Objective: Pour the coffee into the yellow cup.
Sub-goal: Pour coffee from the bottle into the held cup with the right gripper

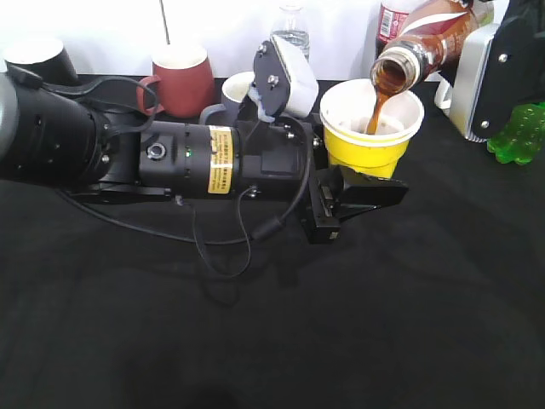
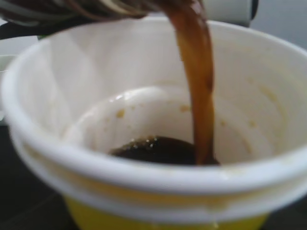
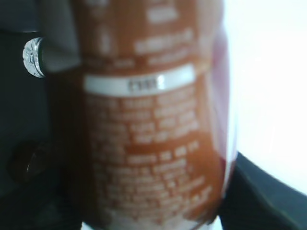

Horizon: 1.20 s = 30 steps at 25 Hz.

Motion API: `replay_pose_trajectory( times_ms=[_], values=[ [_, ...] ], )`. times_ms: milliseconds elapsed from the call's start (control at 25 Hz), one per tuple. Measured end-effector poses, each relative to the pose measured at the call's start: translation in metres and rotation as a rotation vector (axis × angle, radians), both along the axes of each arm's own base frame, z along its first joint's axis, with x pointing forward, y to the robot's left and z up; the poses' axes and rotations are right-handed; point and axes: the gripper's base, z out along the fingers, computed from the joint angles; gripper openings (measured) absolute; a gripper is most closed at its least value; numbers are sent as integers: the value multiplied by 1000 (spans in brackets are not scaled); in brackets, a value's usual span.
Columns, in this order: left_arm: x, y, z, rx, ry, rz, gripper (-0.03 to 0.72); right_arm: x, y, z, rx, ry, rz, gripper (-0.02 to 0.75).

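The robot's left gripper needs to put the yellow cup down between the black cup and the dark red mug (image 1: pixel 117 152), on the side nearer the robot.
My left gripper (image 1: pixel 362 183) is shut on the yellow cup (image 1: pixel 368 149) and holds it upright above the black table. My right gripper (image 1: pixel 490 64) is shut on the coffee bottle (image 1: pixel 426 47), tilted mouth-down over the cup. A brown stream of coffee (image 1: pixel 375 111) falls into the cup. In the left wrist view the cup's white rim (image 2: pixel 144 177) fills the frame, the stream (image 2: pixel 199 86) lands in a dark pool (image 2: pixel 158 151). In the right wrist view the bottle's orange-brown label (image 3: pixel 148 139) fills the middle of the frame and the jaws show at the bottom, either side of the bottle.
A dark red mug (image 1: pixel 183 81), a grey mug (image 1: pixel 230 94) and a black cup (image 1: pixel 38 58) stand at the back left. A clear water bottle (image 1: pixel 294 30) and a red-labelled cola bottle (image 1: pixel 393 21) stand behind. A green object (image 1: pixel 519 132) lies at right.
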Motion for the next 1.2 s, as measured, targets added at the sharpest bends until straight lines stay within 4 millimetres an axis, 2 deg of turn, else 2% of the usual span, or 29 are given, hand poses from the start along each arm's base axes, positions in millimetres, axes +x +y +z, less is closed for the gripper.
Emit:
replay_pose_trajectory(
  times_ms=[400,840,1040,1200],
  values=[
    [-2,0,-2,29,-16,-28,440,0,0,0,-32,-25,3,538],
    [-2,0,-3,32,-17,-28,440,1,-1,1,7,-15,-19,538],
    [0,0,-1,10,1,0,440,1,-1,2,246,158,-46,538],
    [8,7,0,4,6,32,440,1,-1,2,678,472,-94,538]
  ],
)
